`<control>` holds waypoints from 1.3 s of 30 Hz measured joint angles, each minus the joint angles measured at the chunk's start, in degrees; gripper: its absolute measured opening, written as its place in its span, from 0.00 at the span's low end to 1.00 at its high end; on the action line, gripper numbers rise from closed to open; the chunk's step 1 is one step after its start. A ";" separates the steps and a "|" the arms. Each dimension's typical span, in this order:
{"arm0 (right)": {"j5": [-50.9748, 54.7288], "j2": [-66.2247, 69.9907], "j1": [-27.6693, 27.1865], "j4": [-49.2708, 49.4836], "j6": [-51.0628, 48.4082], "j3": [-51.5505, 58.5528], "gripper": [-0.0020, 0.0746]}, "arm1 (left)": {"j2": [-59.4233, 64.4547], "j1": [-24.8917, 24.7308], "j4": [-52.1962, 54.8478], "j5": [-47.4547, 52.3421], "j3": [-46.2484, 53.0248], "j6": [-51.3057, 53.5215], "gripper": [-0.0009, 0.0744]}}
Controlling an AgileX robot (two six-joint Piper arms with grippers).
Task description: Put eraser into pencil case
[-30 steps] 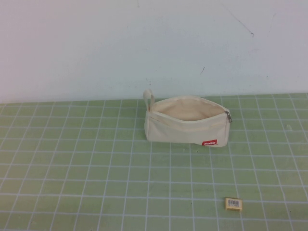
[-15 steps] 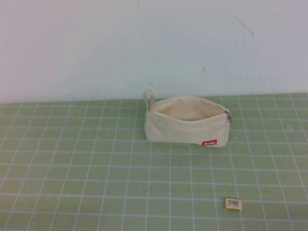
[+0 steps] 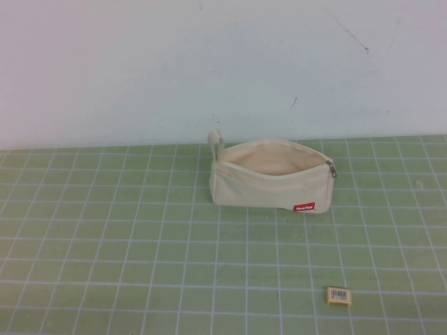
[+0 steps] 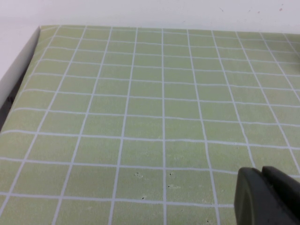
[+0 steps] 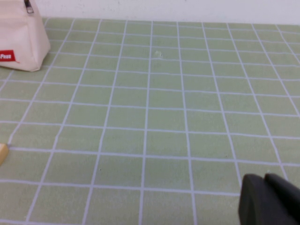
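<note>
My right gripper should move to the eraser's barcode label (image 3: 339, 294) next. It should close there with its fingers on the eraser's near and far sides.
The pencil case (image 3: 269, 183) is a cream canvas pouch with a red tag, lying at the middle back of the green grid mat with its zip open and mouth up. The eraser (image 3: 339, 295) is a tiny tan block with a barcode label, lying near the front right, well apart from the pouch. Neither gripper shows in the high view. In the left wrist view my left gripper (image 4: 261, 173) is shut and empty over bare mat. In the right wrist view my right gripper (image 5: 265, 180) is shut and empty; the pouch's end (image 5: 21, 42) and a sliver of the eraser (image 5: 2, 153) show there.
The green grid mat (image 3: 140, 244) covers the table up to a white wall (image 3: 209, 70) behind the pouch. The mat's left edge and a drop beside it (image 4: 18, 79) show in the left wrist view.
</note>
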 joint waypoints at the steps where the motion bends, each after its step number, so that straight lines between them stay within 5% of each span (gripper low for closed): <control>1: 0.00 0.00 0.00 0.00 0.00 0.00 0.03 | 0.00 0.00 0.00 0.00 0.00 0.00 0.01; 25: -1.94 0.00 0.00 0.00 0.00 0.00 0.03 | 0.00 0.00 0.00 0.00 0.00 0.00 0.01; 39: -36.79 0.00 0.00 -0.12 -0.80 0.09 0.03 | 0.00 0.00 0.00 0.00 0.00 0.00 0.01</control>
